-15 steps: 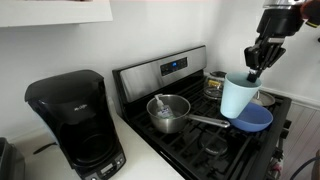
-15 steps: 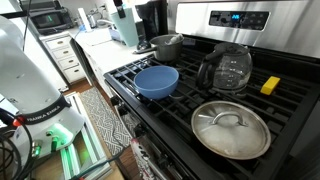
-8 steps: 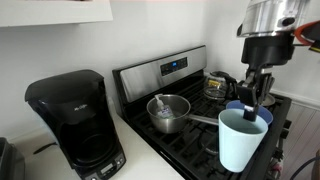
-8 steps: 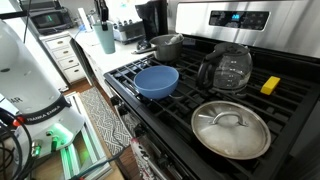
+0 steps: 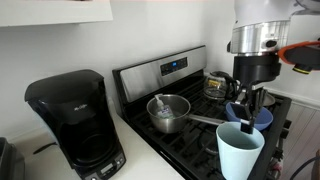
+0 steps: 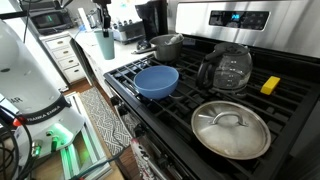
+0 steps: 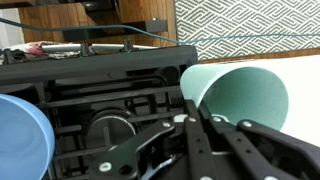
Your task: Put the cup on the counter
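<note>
The pale blue cup, now hanging upright from my gripper, will go down from my gripper onto the white counter [image 5: 155, 164], in the space between the coffee maker and the stove.
The pale blue cup [image 5: 240, 152] hangs upright from my gripper [image 5: 247, 118], which is shut on its rim. In an exterior view the cup [image 6: 105, 44] is over the white counter [image 6: 92, 62] beside the stove's front corner, under the gripper [image 6: 103, 22]. I cannot tell whether its base touches the counter. In the wrist view the fingers [image 7: 196, 122] pinch the wall of the cup [image 7: 245, 92], with the counter [image 7: 303, 90] to the right.
A darker blue bowl [image 6: 157, 80] sits on the black stove grate [image 6: 190, 95], also in the wrist view [image 7: 20, 135]. A steel pot [image 5: 168, 112], a glass carafe [image 6: 225, 68], a metal lid [image 6: 231, 128], a yellow sponge [image 6: 270, 85] and a black coffee maker [image 5: 75, 120] are around.
The gripper has carried the cup from above the blue bowl off the stove, toward the front of the counter, and lowered it. It has moved a little lower in the last half second.
</note>
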Available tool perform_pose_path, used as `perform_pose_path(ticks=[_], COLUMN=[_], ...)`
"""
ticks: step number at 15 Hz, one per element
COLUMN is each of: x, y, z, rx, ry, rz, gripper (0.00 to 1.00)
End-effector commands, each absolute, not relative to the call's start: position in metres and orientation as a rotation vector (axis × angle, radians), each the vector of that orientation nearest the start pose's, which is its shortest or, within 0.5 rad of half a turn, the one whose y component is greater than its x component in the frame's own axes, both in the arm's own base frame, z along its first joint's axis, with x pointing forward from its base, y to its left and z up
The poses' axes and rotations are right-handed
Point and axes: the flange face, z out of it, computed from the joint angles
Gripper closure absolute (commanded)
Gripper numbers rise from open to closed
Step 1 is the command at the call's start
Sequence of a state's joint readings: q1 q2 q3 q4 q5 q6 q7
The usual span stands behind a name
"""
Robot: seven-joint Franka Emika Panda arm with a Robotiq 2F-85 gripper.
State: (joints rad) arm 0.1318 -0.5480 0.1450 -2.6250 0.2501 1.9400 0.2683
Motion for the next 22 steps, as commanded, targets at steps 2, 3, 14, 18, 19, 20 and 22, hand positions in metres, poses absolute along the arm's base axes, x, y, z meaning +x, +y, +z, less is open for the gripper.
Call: perform_pose_path(ticks=[2, 3, 14, 18, 19, 20, 22], x=[0.375, 0.387, 0.485, 0.5, 0.502, 0.505, 0.51], y=[0.114, 0.114, 0.166, 0.186, 0.189, 0.192, 0.196], z=[0.394, 0.391, 0.339, 0.325, 0.321, 0.319, 0.313], rx=[-2.969, -2.969, -2.881, -2.895, -2.901, -2.906, -2.905], ry=[0.301, 0.339, 0.609, 0.604, 0.608, 0.61, 0.616], rz=[0.166, 0.117, -0.022, -0.026, -0.014, -0.013, 0.006], gripper=[0.99, 0.99, 0.99, 0.99, 0.99, 0.99, 0.99])
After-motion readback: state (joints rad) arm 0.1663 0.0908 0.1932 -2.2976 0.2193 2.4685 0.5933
